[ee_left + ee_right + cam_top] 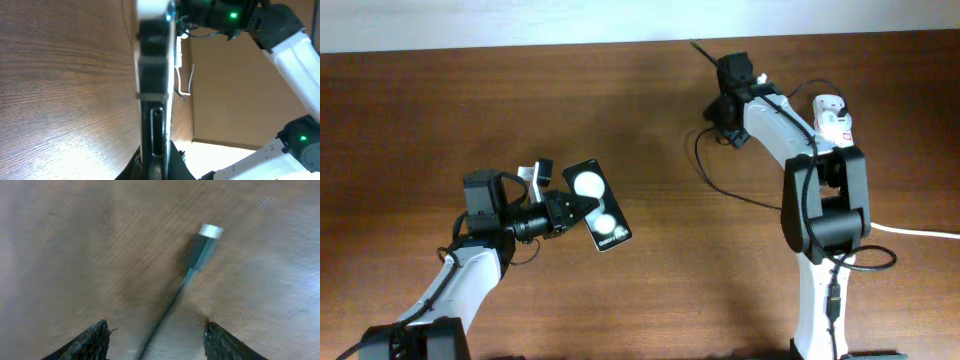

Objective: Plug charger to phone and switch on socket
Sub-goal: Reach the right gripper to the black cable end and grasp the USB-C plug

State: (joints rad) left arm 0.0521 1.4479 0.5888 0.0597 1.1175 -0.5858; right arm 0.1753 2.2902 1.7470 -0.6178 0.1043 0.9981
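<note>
The plug lies at a slant across the open fingers of my right gripper, so next I grip it close behind its black head (187,279), pointing straight ahead, before I bring it to the phone.
The black phone (598,205) with two white round patches is tilted up on edge at centre left, and my left gripper (576,208) is shut on its left edge. In the left wrist view the phone (152,95) runs edge-on straight up from the jaws (159,167). My right gripper (724,122) is open at the far right of centre, low over the charger cable (720,190). In the right wrist view the plug tip (204,242) lies on the wood, its cable passing between the open fingers (156,341). The white socket (833,118) lies at the far right.
The socket's thick white cord (920,231) runs off the right edge. The black cable loops across the table between the right arm's base (820,290) and the far edge. Bare wood lies between the two arms.
</note>
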